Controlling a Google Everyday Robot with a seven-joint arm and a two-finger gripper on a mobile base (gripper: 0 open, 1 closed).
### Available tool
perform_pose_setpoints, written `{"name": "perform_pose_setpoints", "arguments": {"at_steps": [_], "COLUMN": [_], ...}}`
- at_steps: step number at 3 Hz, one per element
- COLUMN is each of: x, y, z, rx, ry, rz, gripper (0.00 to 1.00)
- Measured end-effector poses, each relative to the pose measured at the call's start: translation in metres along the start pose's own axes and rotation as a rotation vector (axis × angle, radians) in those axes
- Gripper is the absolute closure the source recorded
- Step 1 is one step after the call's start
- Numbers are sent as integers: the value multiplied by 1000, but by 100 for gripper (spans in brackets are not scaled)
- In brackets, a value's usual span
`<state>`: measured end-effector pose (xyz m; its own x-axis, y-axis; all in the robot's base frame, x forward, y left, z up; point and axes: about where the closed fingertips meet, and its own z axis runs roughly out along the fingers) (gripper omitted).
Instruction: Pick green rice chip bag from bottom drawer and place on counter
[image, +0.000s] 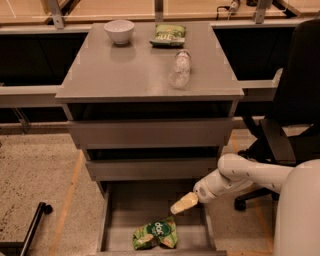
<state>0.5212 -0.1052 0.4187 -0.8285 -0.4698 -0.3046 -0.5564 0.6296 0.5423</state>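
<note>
Next, my gripper goes to the chair-side end (168, 231) of the green rice chip bag in the open bottom drawer and closes there.
The green rice chip bag (155, 233), light green and wrinkly with a dark round logo, lies on the floor of the open bottom drawer (125, 210), near its front middle. My gripper (183, 203) hangs over the drawer's right side, just above and to the right of the bag, apart from it. My white arm reaches in from the right. The grey counter (135, 70) tops the drawer unit above.
On the counter stand a white bowl (119, 31), a flat green bag (169, 35) and a clear plastic bottle (181, 67) lying on its side. Two closed drawer fronts (150, 132) sit above the open one. A black office chair (295, 115) is at the right.
</note>
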Motion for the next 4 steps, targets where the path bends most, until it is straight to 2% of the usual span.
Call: {"name": "perform_pose_setpoints", "arguments": {"at_steps": [1, 3, 4], "x": [-1, -15, -19], "y": [7, -8, -22], "z": [0, 68, 102], "rx": [17, -49, -59], "ry": [-7, -2, 16], "rz": [-7, 48, 95], "gripper": [0, 0, 0]}}
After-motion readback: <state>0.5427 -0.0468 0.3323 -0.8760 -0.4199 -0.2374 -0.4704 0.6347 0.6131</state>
